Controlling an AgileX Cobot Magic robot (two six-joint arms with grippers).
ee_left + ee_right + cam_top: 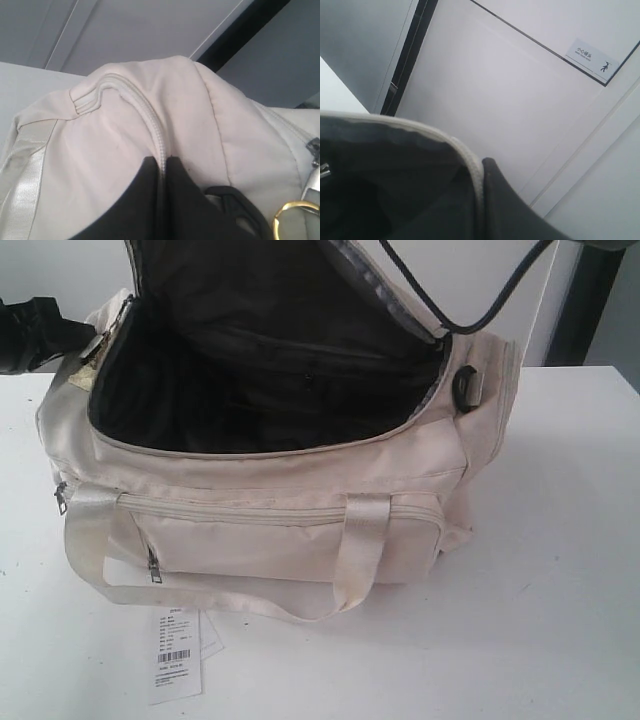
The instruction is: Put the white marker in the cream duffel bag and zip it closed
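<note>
I should let go of the lid flap with my right gripper over the black opening [245, 446], just behind the front rim of the bag.
The cream duffel bag [280, 530] lies on the white table with its main opening wide, showing black lining [260, 370]. The white marker does not show in any view. My left gripper [161, 159] is shut on the bag's pale zipper edge [150, 117] at the bag's left end. Its black arm [35, 330] shows at the far left of the exterior view. My right gripper [481, 162] is shut on the zipper edge [420, 131] of the lid flap, which it holds up above the opening. That gripper is above the top of the exterior view.
A white barcode tag [175, 655] lies on the table [560, 570] in front of the bag. A black buckle [468, 387] sits at the bag's right end. A gold ring [295, 217] hangs near the left gripper. A dark cable [470, 315] crosses above.
</note>
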